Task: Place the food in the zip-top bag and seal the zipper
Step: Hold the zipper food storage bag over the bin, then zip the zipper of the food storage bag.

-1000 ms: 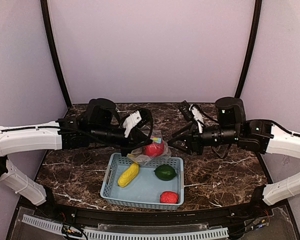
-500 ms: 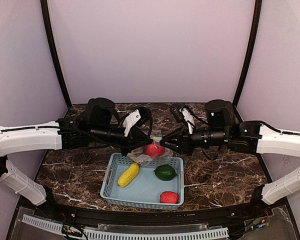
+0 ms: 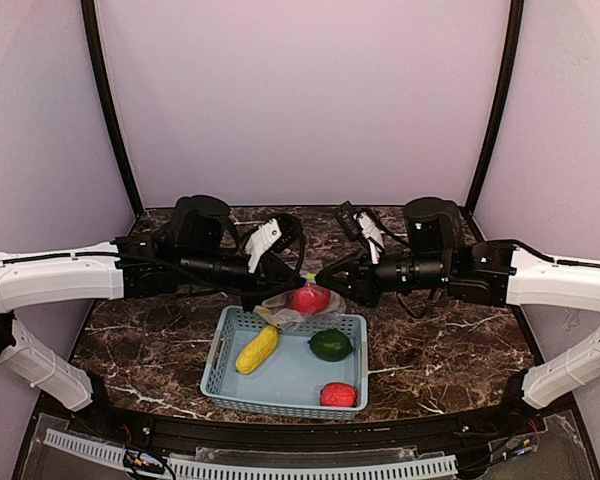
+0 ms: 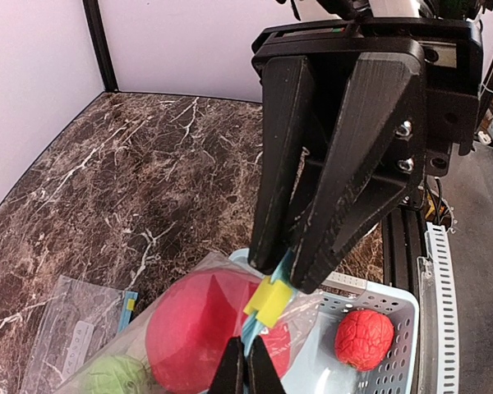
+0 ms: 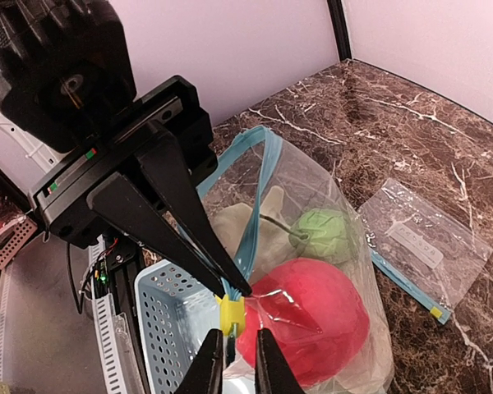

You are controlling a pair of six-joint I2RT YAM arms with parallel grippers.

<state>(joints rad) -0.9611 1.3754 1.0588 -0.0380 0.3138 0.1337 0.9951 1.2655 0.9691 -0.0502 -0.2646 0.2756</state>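
The blue zipper edge is held by my left gripper beside the yellow slider, so I will open that gripper and grip the yellow slider [image 4: 269,301] while my right gripper pulls the zipper edge.
The clear zip-top bag [image 3: 283,310] hangs over the basket's far rim, a red apple [image 3: 309,298] showing inside. My left gripper [image 4: 246,373] is shut on the bag's blue zipper edge. The right gripper [image 5: 234,363] is open by a narrow gap and straddles the zipper strip just below the yellow slider [image 5: 230,314]. Through the bag [image 5: 312,180] I see the apple [image 5: 312,320], a light green piece [image 5: 329,234] and a whitish piece [image 5: 251,230]. In the basket lie the yellow corn [image 3: 257,349], a dark green fruit [image 3: 331,345] and a small red fruit [image 3: 338,394].
The light blue basket [image 3: 216,365] sits at the table's near middle. A second, empty zip bag [image 5: 423,246] lies flat on the marble beyond the held one. Both arms meet above the basket's far rim.
The right arm has moved left up to the bag, and its jaws have narrowed around the zipper by the slider. The left arm and the bag have stayed put.
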